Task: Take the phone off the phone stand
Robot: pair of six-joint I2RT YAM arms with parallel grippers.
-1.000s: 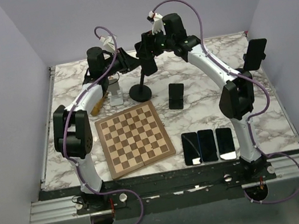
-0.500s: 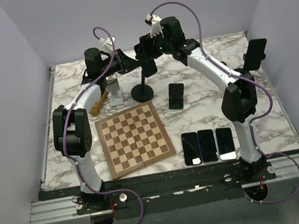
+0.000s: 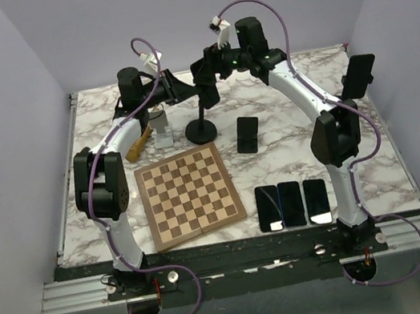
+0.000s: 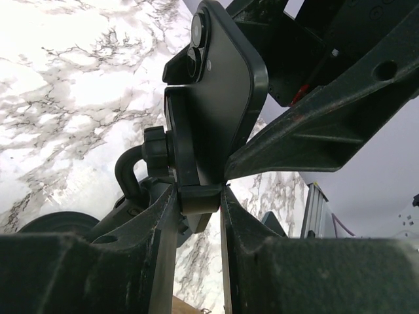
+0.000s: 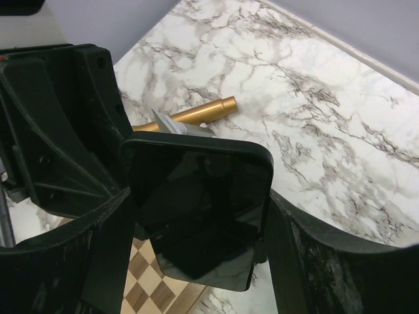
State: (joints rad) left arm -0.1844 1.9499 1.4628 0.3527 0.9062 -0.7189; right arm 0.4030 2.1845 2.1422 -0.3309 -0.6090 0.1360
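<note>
My right gripper should open and line up with the phone [image 3: 218,94] again before pulling it out, because the phone is still held between the side clamps of the phone stand.
The black phone [image 3: 207,87] stands upright at the top of the phone stand, whose round black base [image 3: 199,131] rests at the back of the table. My right gripper [image 3: 210,71] reaches in from the right. In the right wrist view its fingers press both long edges of the phone's dark screen [image 5: 203,216], shut on it. My left gripper [image 3: 184,90] comes from the left. In the left wrist view it [image 4: 200,196] is shut on the stand's cradle below the phone's back [image 4: 219,98].
A chessboard [image 3: 190,195] lies in front of the stand. Three phones [image 3: 292,204] lie in a row near the front edge, another [image 3: 247,134] beside the base. A phone on a second stand [image 3: 358,75] sits at the right edge. A gold tube [image 5: 196,114] lies at the left.
The right wrist has shifted slightly up and to the right. The left arm has hardly moved. Both grips look unchanged.
</note>
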